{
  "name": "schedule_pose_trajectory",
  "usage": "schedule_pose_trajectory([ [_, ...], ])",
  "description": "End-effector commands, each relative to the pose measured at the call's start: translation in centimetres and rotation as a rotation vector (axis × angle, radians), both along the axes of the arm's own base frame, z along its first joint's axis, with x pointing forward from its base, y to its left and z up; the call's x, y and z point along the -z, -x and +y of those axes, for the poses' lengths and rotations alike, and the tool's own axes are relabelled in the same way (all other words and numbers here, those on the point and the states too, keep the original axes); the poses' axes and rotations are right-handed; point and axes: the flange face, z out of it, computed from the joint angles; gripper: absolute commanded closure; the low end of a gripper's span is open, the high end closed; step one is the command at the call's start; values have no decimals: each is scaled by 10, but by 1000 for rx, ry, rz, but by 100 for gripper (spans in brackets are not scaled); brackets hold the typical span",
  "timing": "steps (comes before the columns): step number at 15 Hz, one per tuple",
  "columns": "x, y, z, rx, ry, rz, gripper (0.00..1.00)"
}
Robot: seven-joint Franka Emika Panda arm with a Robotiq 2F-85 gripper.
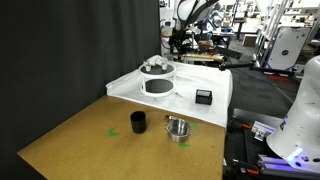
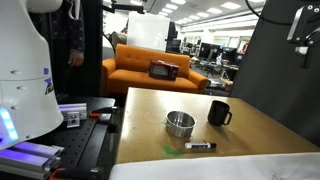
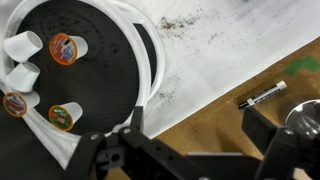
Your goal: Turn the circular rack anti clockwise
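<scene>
The robot's gripper should next move to the circular rack's white rim [image 1: 168, 72] [image 3: 145, 82], on the side facing the metal bowl, and close there.
The circular rack [image 1: 157, 78] is a white round drum with a dark band and stands on a white cloth in an exterior view. In the wrist view the circular rack [image 3: 95, 75] fills the upper left, showing a black top, a white rim and several coffee pods [image 3: 66, 48]. My gripper [image 3: 197, 127] is open and empty, with its fingers spread wide. It is above the cloth's edge and the wooden table, beside the rack and not touching it. In an exterior view the gripper [image 1: 177, 44] hangs above the rack.
A black cup [image 1: 138, 122] [image 2: 219, 113] and a small metal bowl [image 1: 179, 128] [image 2: 180, 123] stand on the wooden table. A marker [image 3: 262, 95] [image 2: 200, 146] lies near the cloth's edge. A small black box [image 1: 203, 96] sits on the cloth [image 1: 215, 82].
</scene>
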Motion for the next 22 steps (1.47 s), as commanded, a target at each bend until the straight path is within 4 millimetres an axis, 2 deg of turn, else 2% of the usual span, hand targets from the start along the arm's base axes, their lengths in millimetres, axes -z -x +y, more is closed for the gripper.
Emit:
schedule_pose_trajectory([
  [1, 16, -14, -8, -9, -24, -1, 0],
  [8, 68, -27, 1, 24, -47, 58, 0],
  [10, 75, -25, -3, 43, -57, 65, 0],
  [16, 82, -11, -30, 121, -110, 51, 0],
  [22, 81, -11, -28, 125, -97, 69, 0],
])
